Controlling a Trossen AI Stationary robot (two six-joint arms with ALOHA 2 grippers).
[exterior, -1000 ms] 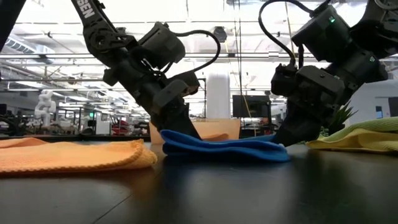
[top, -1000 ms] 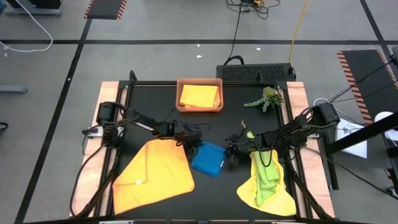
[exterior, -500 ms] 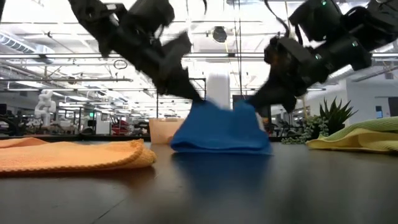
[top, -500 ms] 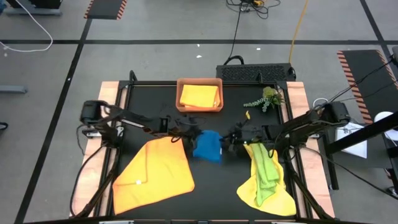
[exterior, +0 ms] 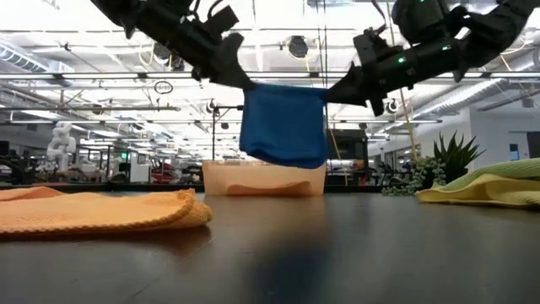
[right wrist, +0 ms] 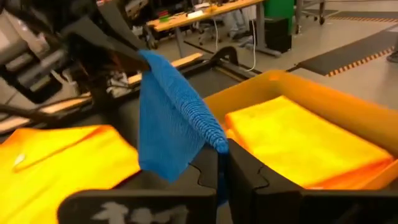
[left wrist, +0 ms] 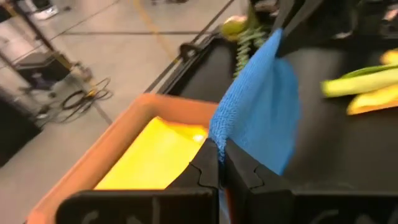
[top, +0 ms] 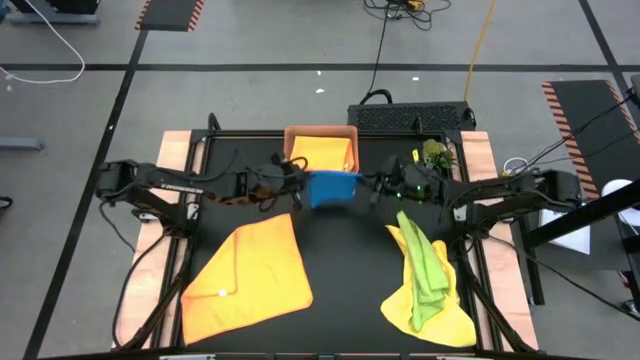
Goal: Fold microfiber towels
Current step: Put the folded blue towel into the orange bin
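The folded yellow towel is in the orange-brown tray (top: pixel 321 153) (left wrist: pixel 163 157). My left gripper will let go of the blue towel on top of the yellow towel.
The blue microfiber towel (top: pixel 331 188) hangs in the air in front of the orange-brown tray (top: pixel 320 129), stretched between both grippers. My left gripper (top: pixel 299 188) is shut on its left top corner. My right gripper (top: pixel 364 186) is shut on its right top corner. In the low view the blue towel (exterior: pixel 283 125) hangs clear of the table. A folded yellow towel (top: pixel 320 153) lies in the tray. An orange towel (top: pixel 248 275) lies spread flat at the near left. A lime green towel (top: pixel 425 265) lies on a yellow towel (top: pixel 440 320) at the near right. My left gripper pinches the blue towel's top corner (left wrist: pixel 214 140) between its two fingers, reaching in nearly level from the table's left. The towel hangs below the fingers, clear of the table. My right gripper pinches the opposite top corner (right wrist: pixel 216 144) between its two fingers, nearly level from the table's right. The top edge (exterior: pixel 285 88) runs between the two holds, and the cloth hangs down from it.
A small green plant sprig (top: pixel 430 155) lies at the far right beside the tray. The dark table (top: pixel 345 260) shows bare between the orange towel and the green and yellow pile.
Both grippers have risen and moved toward the far edge and the tray, tipping from steeply downward to nearly level. The blue towel, which lay folded on the table, has been lifted clear and now hangs between them.
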